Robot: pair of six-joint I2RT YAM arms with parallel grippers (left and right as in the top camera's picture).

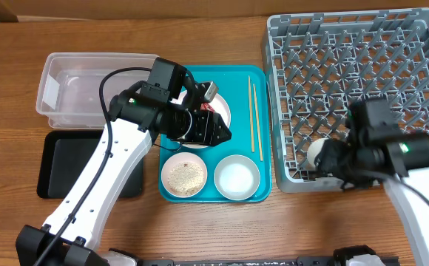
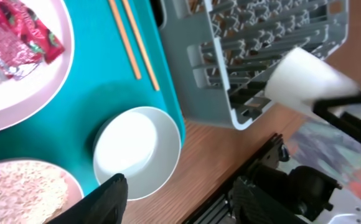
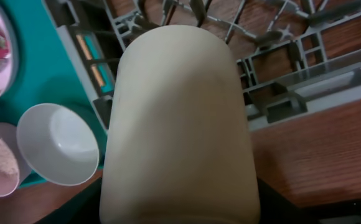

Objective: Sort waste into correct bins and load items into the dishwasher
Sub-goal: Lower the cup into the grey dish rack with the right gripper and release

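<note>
Next, my left gripper moves to the pink bowl of rice grains and grabs its rim point(image 1: 205, 176) point(image 2: 79, 186) beside the whitish bowl.
My left gripper point(image 2: 185, 200) hangs open and empty above the teal tray point(image 1: 240, 96), by the white plate point(image 1: 223, 111). On that plate lies the red-and-clear wrapper point(image 2: 18, 34). Two chopsticks point(image 1: 254, 118) lie on the tray's right side. At its front stand a pink bowl of rice grains point(image 1: 184, 176) and a whitish bowl point(image 1: 237, 177). My right gripper point(image 3: 180, 208) is shut on the white cup point(image 3: 180, 124), which it holds at the front left corner of the grey dish rack point(image 1: 362, 89).
A clear tub point(image 1: 96, 89) stands at the back left with a flat black tray point(image 1: 70, 164) in front of it. The left arm reaches across the black tray towards the teal tray.
</note>
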